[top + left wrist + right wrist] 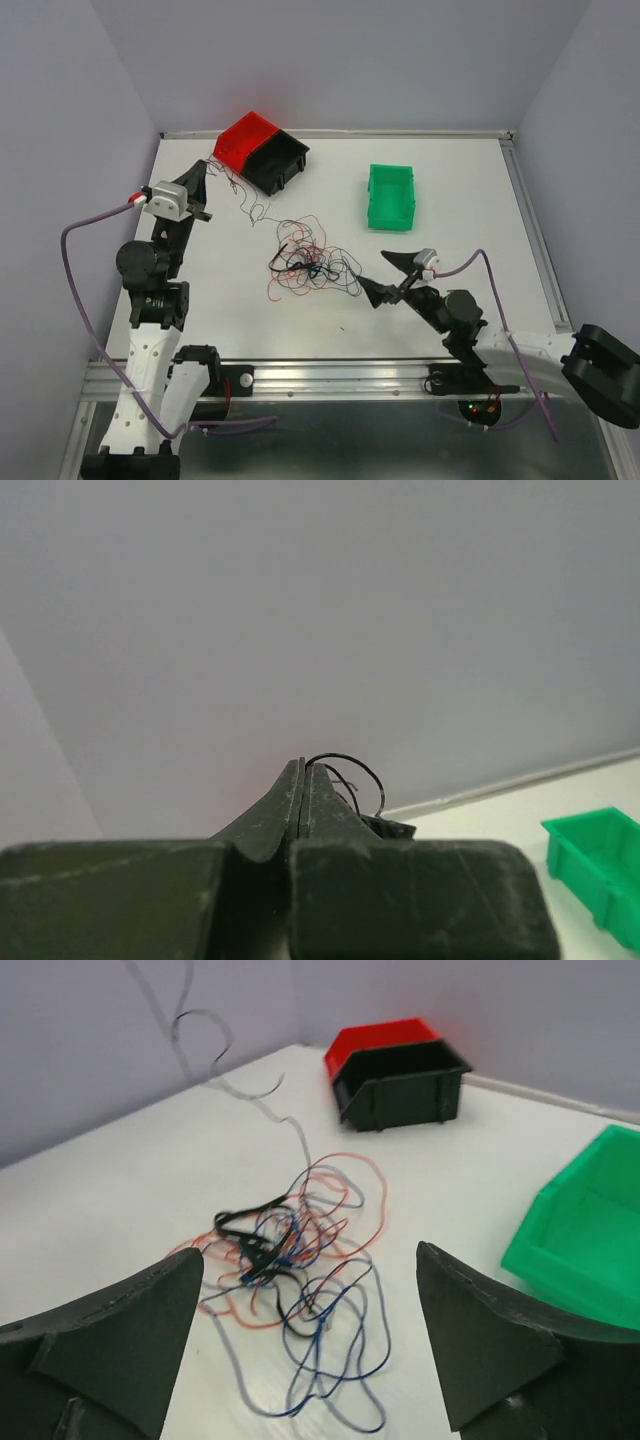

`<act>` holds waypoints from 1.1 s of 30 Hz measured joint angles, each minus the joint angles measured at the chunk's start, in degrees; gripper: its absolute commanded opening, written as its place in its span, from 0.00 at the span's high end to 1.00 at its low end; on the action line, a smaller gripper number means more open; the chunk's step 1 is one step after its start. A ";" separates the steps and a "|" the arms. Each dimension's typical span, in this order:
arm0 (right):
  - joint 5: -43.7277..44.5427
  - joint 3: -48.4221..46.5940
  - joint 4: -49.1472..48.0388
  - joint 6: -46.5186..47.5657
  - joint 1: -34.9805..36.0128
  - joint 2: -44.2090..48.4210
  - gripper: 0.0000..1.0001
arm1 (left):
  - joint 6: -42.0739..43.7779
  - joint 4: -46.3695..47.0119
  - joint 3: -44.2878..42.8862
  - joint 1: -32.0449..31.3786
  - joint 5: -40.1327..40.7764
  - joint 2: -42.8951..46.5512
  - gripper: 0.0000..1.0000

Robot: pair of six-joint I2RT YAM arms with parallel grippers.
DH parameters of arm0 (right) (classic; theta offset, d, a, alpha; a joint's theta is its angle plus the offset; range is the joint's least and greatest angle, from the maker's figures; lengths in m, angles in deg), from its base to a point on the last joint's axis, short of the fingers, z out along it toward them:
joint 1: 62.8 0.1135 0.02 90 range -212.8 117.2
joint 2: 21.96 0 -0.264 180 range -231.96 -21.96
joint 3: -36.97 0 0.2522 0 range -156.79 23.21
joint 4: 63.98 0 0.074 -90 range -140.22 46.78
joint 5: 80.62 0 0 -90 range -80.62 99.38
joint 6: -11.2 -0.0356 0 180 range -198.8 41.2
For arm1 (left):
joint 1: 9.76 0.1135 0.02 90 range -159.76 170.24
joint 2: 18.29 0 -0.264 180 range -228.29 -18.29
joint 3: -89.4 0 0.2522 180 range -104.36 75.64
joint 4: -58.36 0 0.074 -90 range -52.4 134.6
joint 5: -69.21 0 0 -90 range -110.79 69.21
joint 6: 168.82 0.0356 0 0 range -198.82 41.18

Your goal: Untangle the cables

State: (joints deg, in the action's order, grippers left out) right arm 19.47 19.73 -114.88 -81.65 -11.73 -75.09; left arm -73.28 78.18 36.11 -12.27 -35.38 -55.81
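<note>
The black cable from the robot's left gripper still runs into the tangle, so next the right gripper grabs that cable where it leaves the tangle [284, 220] and pulls away.
A tangle of thin red, orange, black and blue cables [308, 262] lies in the middle of the white table; it also shows in the right wrist view [300, 1260]. One thin dark strand [243, 200] runs from the tangle up to my left gripper [207, 168], which is raised beside the red and black bin. The left gripper [303, 765] is shut on that black cable [350, 763], which loops out of its tips. My right gripper [387, 277] is open and empty, just right of the tangle; in its wrist view [310, 1252] the tangle lies ahead between the fingers.
A red and black bin [262, 150] stands at the back left, also in the right wrist view [398, 1072]. A green bin [390, 196] stands at the back right and shows in both wrist views [580, 1230] [600, 865]. Grey walls enclose the table.
</note>
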 measured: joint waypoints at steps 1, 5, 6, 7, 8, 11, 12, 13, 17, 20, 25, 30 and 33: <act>-3.58 -0.02 0.04 0.26 0.00 -1.42 0.05 | -0.13 -0.17 0.00 0.00 -1.64 -0.24 1.00; -13.22 -2.01 1.77 0.76 0.00 -9.03 0.04 | -1.01 -1.22 0.00 0.00 -10.51 -0.92 1.00; -15.56 -3.74 2.45 0.98 0.00 -12.15 0.04 | -1.49 -1.51 0.00 0.00 -12.90 -0.90 1.00; -17.09 -5.62 3.08 1.07 0.00 -14.67 0.04 | -1.70 -1.53 0.00 0.00 -14.25 -0.83 1.00; -18.03 -6.84 3.21 1.18 0.00 -16.31 0.04 | -1.99 -1.55 0.00 0.00 -15.72 -0.44 1.00; -20.94 -14.05 2.99 2.29 0.00 -24.06 0.02 | -2.64 -1.70 0.02 0.00 -18.45 1.36 1.00; -21.46 -15.76 2.95 2.71 0.00 -25.77 0.02 | -2.75 -1.68 0.00 0.00 -18.93 1.79 1.00; -22.05 -18.12 2.99 3.28 0.00 -28.55 0.01 | -3.04 -1.68 0.00 0.00 -19.65 2.62 1.00; -23.50 -24.81 2.25 5.35 0.00 -36.65 0.01 | -3.76 -1.53 -0.02 0.00 -21.90 4.42 1.00; -25.16 -30.80 1.05 6.75 0.00 -44.02 0.01 | -4.20 -1.36 -0.33 -0.02 -23.12 5.18 1.00; -23.96 -39.54 -0.09 9.11 0.00 -52.57 0.04 | -4.57 -2.01 -0.46 -0.02 -23.74 5.46 1.00; -20.31 -42.07 -0.46 10.32 0.00 -56.57 0.22 | -4.55 -3.48 -0.90 -0.02 -23.26 7.32 1.00; -18.71 -42.40 -0.48 10.69 0.00 -57.57 0.55 | -4.48 -3.76 -1.07 -0.02 -22.73 9.33 1.00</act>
State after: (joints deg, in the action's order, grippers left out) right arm 0.76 -22.68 -115.36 -70.96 -11.73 -132.66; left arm -77.76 74.42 35.04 -12.29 -58.11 -46.48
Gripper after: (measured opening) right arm 0.716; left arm 0.018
